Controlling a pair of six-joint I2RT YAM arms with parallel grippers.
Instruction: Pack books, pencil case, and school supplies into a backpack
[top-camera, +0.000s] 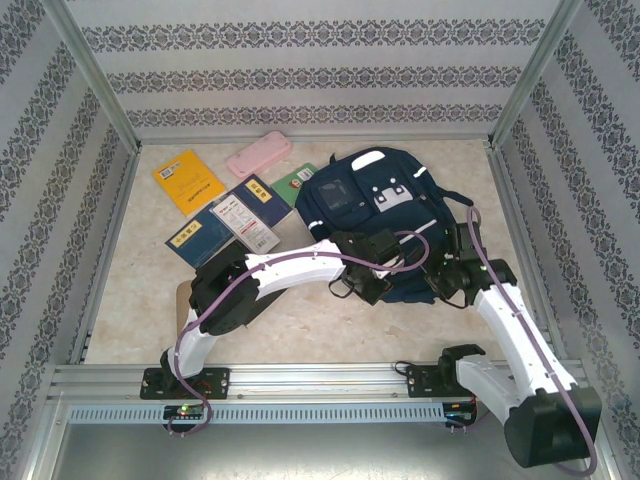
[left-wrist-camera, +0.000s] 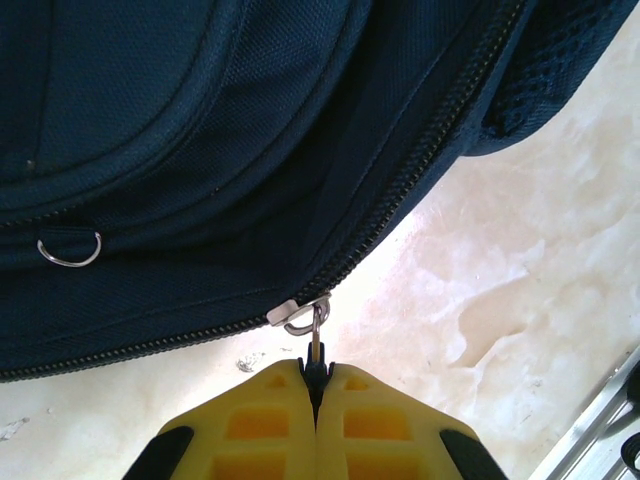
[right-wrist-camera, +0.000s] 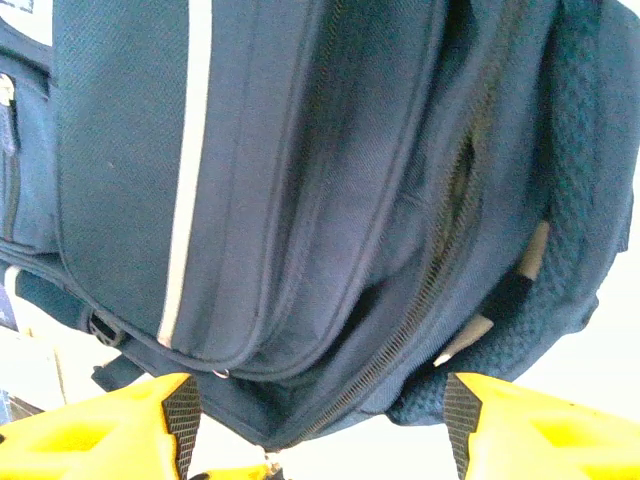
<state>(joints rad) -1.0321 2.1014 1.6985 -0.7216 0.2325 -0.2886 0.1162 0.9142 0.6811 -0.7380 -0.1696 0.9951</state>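
Note:
The zipper pull, now at the backpack's near edge, will be let go by my left gripper on the navy backpack's side edge (top-camera: 354, 238) that faces the navy books.
The navy backpack (top-camera: 375, 210) lies flat at the centre right of the table. My left gripper (top-camera: 362, 285) is at its near edge, and its yellow fingers (left-wrist-camera: 260, 420) are shut on the zipper pull (left-wrist-camera: 316, 345), just below the metal slider (left-wrist-camera: 298, 312). My right gripper (right-wrist-camera: 320, 425) is open at the backpack's near right corner (right-wrist-camera: 300, 300), with the fabric ahead of its fingertips and the zipper (right-wrist-camera: 455, 200) gaping a little. The yellow book (top-camera: 187, 181), navy books (top-camera: 200, 240), green book (top-camera: 293, 182) and pink pencil case (top-camera: 259, 154) lie to the left. A white packet with red markings (top-camera: 247, 222) rests on the navy books.
A tan flat piece (top-camera: 182, 300) lies near the left arm's base, partly hidden. Patterned walls close in three sides, and a metal rail (top-camera: 320, 378) runs along the near edge. A small D-ring (left-wrist-camera: 70, 250) hangs on the backpack's front.

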